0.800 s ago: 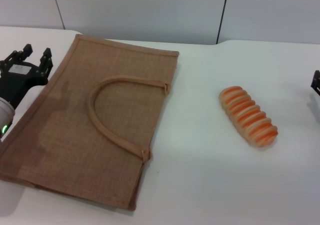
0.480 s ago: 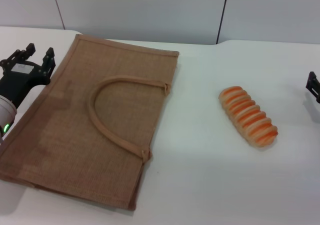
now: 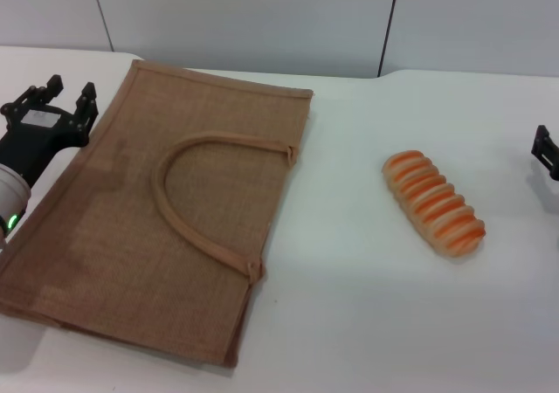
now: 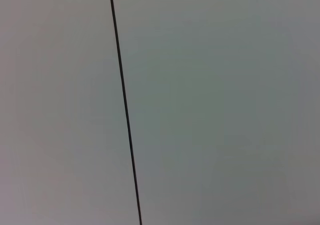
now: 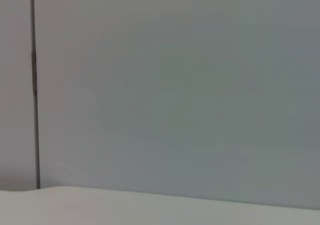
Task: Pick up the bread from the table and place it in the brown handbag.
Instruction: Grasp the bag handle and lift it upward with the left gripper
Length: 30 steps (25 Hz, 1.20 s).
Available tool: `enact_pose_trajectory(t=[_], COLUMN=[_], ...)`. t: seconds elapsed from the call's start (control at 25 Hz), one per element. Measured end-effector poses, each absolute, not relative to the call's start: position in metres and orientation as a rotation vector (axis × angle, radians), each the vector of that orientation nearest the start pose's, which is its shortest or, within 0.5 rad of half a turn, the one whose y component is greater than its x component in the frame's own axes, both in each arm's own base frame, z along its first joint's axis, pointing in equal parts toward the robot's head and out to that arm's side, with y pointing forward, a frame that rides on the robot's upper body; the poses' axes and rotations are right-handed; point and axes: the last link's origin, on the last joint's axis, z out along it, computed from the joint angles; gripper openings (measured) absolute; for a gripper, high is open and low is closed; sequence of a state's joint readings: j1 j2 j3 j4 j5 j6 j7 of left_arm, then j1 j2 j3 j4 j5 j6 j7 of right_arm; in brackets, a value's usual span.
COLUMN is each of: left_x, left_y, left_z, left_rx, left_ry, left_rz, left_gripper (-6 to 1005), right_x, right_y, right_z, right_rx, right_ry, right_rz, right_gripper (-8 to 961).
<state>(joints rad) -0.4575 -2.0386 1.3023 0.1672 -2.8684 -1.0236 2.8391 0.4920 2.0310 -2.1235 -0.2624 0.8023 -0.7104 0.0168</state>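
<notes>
My left gripper closes next on the curved middle [image 3: 166, 156] of the brown handbag's handle, since lifting there opens it for bread.
The bread [image 3: 433, 203], an orange and cream striped loaf, lies on the white table [image 3: 349, 306] right of centre in the head view. The brown handbag [image 3: 113, 227] lies flat on the left, its looped handle [image 3: 188, 196] on top and its opening toward the bread. My left gripper [image 3: 59, 96] is open and empty at the bag's far left edge. Only a black sliver of my right gripper [image 3: 547, 151] shows at the right edge, well to the right of the bread. Neither wrist view shows the bread or the bag.
A grey panelled wall [image 3: 262, 17] runs behind the table. The left wrist view shows only the wall and a dark seam [image 4: 125, 110]. The right wrist view shows the wall and the table's far edge [image 5: 150, 195].
My left gripper has shifted slightly right, toward the bag's edge. My right gripper has come a little further into view from the right. The bread and the bag have not moved.
</notes>
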Motion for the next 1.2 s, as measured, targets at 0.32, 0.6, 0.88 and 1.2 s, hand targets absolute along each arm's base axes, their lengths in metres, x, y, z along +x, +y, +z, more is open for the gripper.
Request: enact_pose_trajectory(t=[0.32,0.6,0.88,1.2], left_x=[-0.332,-0.316,-0.315,-0.323], left_y=[0.365,0.367,0.369,0.372], left_z=[0.006,-0.011,-0.004,0.006], left_rx=[-1.806,-1.999,-2.068,-2.095], left_ry=[-0.552,-0.606,-0.720,-0.874], left_rz=[-0.632,-0.677,-0.718,-0.714], left_gripper=[466,466,466,467], right_x=[0.350,0.351,0.353,0.353], right_y=[0.371,0.371,0.370,0.370], right_z=[-0.022,-0.021,-0.021,-0.020], right_rx=[-1.664,-1.661,-1.660,-1.659], right_ry=[0.736,0.738,0.740,0.740], right_rz=[0.357,0.353,0.349,0.348], right_gripper=[863,864,863,864])
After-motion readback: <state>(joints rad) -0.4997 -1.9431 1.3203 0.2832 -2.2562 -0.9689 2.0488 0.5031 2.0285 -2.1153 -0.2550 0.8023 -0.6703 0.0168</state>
